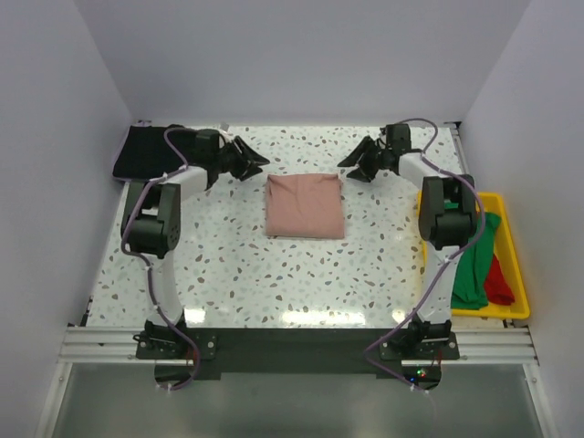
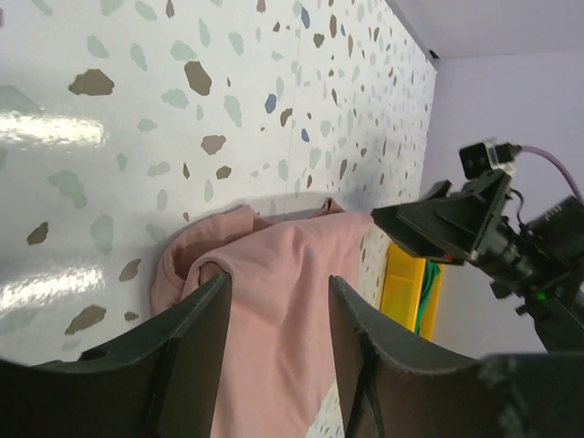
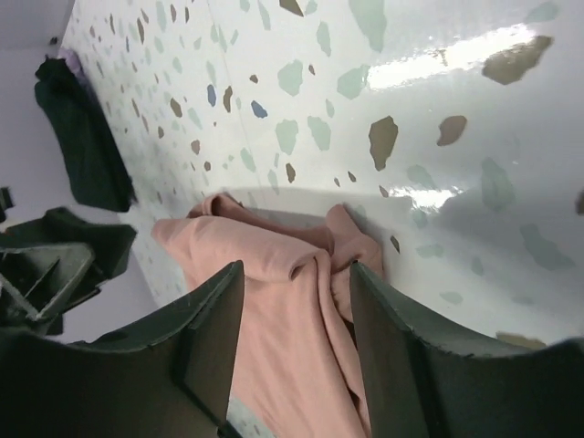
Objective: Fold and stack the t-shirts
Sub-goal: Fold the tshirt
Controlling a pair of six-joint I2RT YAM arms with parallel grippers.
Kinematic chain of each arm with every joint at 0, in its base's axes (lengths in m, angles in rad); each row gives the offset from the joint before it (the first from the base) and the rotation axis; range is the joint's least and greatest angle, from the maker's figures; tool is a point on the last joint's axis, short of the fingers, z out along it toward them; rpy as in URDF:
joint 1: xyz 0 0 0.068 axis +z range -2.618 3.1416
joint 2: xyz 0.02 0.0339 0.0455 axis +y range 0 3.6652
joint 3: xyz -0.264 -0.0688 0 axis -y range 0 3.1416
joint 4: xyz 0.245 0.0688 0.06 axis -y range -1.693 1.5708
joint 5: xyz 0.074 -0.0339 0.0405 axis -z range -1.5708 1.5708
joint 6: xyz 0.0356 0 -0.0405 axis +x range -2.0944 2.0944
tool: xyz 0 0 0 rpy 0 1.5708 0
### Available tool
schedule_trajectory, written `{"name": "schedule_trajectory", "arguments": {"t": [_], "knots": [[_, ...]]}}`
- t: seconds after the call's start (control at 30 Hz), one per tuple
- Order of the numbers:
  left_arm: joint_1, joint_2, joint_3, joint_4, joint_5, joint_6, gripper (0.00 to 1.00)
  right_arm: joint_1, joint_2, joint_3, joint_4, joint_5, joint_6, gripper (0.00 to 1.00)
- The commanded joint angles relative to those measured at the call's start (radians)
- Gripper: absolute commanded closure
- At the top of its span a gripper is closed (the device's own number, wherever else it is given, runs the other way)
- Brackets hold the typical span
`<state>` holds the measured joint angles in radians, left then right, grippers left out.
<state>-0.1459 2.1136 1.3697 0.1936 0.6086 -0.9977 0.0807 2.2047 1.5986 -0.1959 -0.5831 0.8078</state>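
Observation:
My grippers are facing the dusty-pink t-shirt's far edge, which bows and bunches at its ends, so they should pinch the t-shirt's far corners (image 1: 337, 178) and pull that edge straight before stacking it.
A dusty-pink t-shirt (image 1: 306, 205) lies folded into a rectangle at the middle of the table; it also shows in the left wrist view (image 2: 274, 310) and the right wrist view (image 3: 283, 328). A black t-shirt (image 1: 141, 151) lies folded at the far left corner, also in the right wrist view (image 3: 82, 146). Green (image 1: 474, 260) and red (image 1: 498, 278) t-shirts lie in the yellow bin. My left gripper (image 1: 255, 164) is open and empty, just left of the pink shirt's far edge. My right gripper (image 1: 351, 167) is open and empty, just right of that edge.
The yellow plastic bin (image 1: 516, 265) stands at the table's right edge, next to the right arm. White walls close in the table on the left, back and right. The terrazzo tabletop (image 1: 274, 274) stretches in front of the pink shirt.

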Motion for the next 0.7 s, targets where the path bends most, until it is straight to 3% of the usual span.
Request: {"name": "schedule_trajectory", "arguments": {"t": [0.0, 0.07, 0.1, 0.23, 0.37, 0.67], "knots": [[-0.001, -0.168, -0.012, -0.181, -0.167, 0.114, 0.50, 0.020, -0.192, 0.008, -0.091, 0.121, -0.108, 0.46], [-0.015, -0.196, -0.029, -0.212, -0.234, 0.137, 0.56, 0.045, -0.224, 0.001, -0.146, 0.212, -0.174, 0.46], [-0.041, -0.213, -0.026, -0.265, -0.263, 0.161, 0.66, 0.071, -0.249, -0.005, -0.158, 0.236, -0.192, 0.46], [-0.099, -0.179, 0.051, -0.387, -0.389, 0.225, 0.75, 0.151, -0.244, 0.018, -0.244, 0.412, -0.292, 0.46], [-0.144, -0.109, 0.139, -0.465, -0.470, 0.278, 0.76, 0.211, -0.201, 0.072, -0.304, 0.557, -0.337, 0.46], [-0.176, 0.038, 0.318, -0.557, -0.561, 0.357, 0.70, 0.241, -0.111, 0.147, -0.352, 0.632, -0.369, 0.47]]}}
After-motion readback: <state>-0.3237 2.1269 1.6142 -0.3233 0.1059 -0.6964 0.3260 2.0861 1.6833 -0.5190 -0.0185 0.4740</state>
